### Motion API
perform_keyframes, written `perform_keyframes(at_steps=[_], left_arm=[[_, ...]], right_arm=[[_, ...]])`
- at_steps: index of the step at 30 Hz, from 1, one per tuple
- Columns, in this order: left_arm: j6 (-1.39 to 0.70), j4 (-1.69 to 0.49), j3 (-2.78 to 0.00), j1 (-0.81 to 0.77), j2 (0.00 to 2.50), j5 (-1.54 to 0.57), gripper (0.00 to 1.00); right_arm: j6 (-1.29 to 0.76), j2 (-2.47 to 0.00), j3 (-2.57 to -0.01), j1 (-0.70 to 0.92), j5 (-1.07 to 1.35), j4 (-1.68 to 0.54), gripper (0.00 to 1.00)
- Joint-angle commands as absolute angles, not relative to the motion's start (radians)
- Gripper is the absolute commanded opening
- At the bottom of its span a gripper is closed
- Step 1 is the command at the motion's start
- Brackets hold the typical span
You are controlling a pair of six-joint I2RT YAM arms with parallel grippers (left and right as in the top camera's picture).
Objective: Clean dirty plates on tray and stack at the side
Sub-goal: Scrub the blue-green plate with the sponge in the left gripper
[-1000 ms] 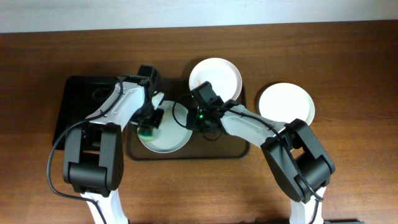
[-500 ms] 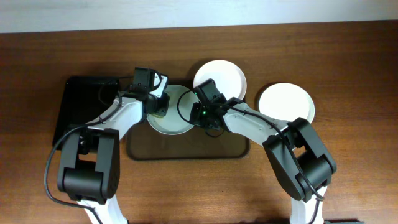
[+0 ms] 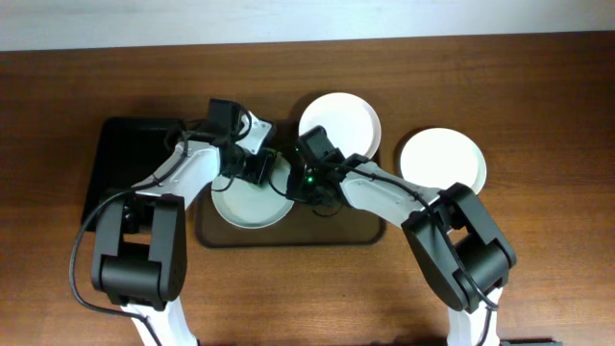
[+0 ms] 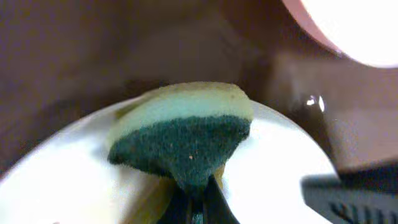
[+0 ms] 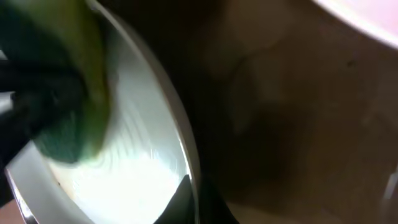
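Observation:
My right gripper is to let go of the pale blue-green plate on top of the white plate on the wooden table (image 3: 441, 164), stacking it there.
A pale blue-green plate (image 3: 248, 204) is held over the left part of the dark brown tray (image 3: 356, 234). My right gripper (image 3: 293, 185) is shut on the plate's right rim, which the right wrist view shows between its fingers (image 5: 194, 196). My left gripper (image 3: 259, 168) is shut on a yellow and green sponge (image 4: 186, 134) and presses it on the plate's upper part (image 4: 74, 186). A white plate (image 3: 338, 123) lies on the tray's far right. Another white plate (image 3: 442, 161) lies on the table to the right of the tray.
A glossy black tray (image 3: 130, 173) lies at the left, beside the brown tray. The wooden table's (image 3: 538, 240) far edge meets a white wall at the top.
The pale plate has come toward me from half a second ago. My left gripper with the sponge has shifted slightly right across the plate's upper part.

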State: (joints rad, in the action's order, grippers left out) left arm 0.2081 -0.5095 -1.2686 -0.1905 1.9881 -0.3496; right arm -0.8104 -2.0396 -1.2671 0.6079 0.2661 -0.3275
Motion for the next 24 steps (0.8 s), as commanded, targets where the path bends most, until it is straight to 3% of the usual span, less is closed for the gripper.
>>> perform_keyframes(at_steps=[1,4,8,12,15,18,21,24], left_arm=[[0.251,-0.646,-1.414,-0.173,1.972,-0.423,0.01],[0.170,-0.838,-1.643,-0.133,1.972,-0.332,0.01],[0.170,-0.999,-1.589,-0.125,1.977,-0.310,0.01],[0.235,-0.974,-1.406,-0.125,1.980,-0.360,0.01],[0.220,-0.789,-1.328,-0.121,1.981,-0.301,0.01],[0.146,-0.669,-1.328,-0.121,1.981,-0.088,0.01],[0.142,-0.603,-1.361,-0.121,1.981,-0.027,0.01],[0.102,-0.699,-1.528,-0.121,1.980,-0.030,0.01]], right_arm=[[-0.794,-2.062,-1.274,0.622,0.288,-0.321,0.04],[-0.794,-2.062,-1.274,0.622,0.284,-0.321,0.04],[-0.794,-2.062,-1.274,0.622,0.284,-0.321,0.04],[-0.794,-2.062,-1.274,0.622,0.284,-0.321,0.04],[-0.794,-2.062,-1.274,0.622,0.285,-0.321,0.04],[-0.794,-2.062,-1.274,0.622,0.285,-0.322,0.04],[-0.794,-2.062,-1.274,0.622,0.285,-0.322,0.04],[-0.794,-2.062,-1.274,0.622,0.285,-0.324,0.04]])
